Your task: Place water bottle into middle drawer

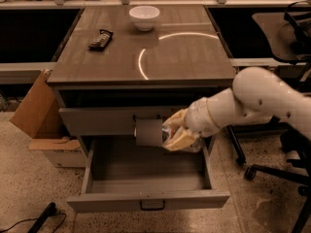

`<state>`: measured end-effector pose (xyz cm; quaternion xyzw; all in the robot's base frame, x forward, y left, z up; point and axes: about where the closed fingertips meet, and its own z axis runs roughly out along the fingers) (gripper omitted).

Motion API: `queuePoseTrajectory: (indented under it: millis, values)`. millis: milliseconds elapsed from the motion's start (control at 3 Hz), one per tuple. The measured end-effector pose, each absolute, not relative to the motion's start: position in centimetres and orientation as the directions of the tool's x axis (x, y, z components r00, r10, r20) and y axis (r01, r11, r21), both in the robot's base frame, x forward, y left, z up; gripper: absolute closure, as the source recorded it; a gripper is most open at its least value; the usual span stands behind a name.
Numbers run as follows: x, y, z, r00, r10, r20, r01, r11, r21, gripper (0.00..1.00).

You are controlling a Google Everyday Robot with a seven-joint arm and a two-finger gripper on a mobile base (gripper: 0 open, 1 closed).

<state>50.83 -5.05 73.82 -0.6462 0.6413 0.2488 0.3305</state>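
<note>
Next, my gripper lets go of the water bottle near the centre of the middle drawer's grey bottom (pixel 135 166).
The water bottle (pixel 169 135) lies sideways in my gripper (pixel 180 131), its left end covered by a flat grey-brown square. The gripper, with tan fingers (pixel 179 141) above and below the bottle, is shut on it. It hangs in front of the slightly open upper drawer's front (pixel 97 120), just above the right half of the middle drawer (pixel 112 202). That drawer is pulled out wide and its grey floor (pixel 141 171) is bare. My white arm (pixel 252 101) reaches in from the right.
On the cabinet top (pixel 184 57) stand a white bowl (pixel 144 17) at the back and a dark snack packet (pixel 100 38) at the left. A cardboard box (pixel 34 110) stands left of the cabinet. A chair base (pixel 277 171) is at the right, and a cable (pixel 43 215) lies on the floor.
</note>
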Motion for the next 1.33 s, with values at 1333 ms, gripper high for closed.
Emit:
queuePoseTrajectory:
  millis: [1333]
  values:
    - [47.7,2.6,60.8,-0.007,-0.618,-0.786,-0.999,0.030,-0.014,1.00]
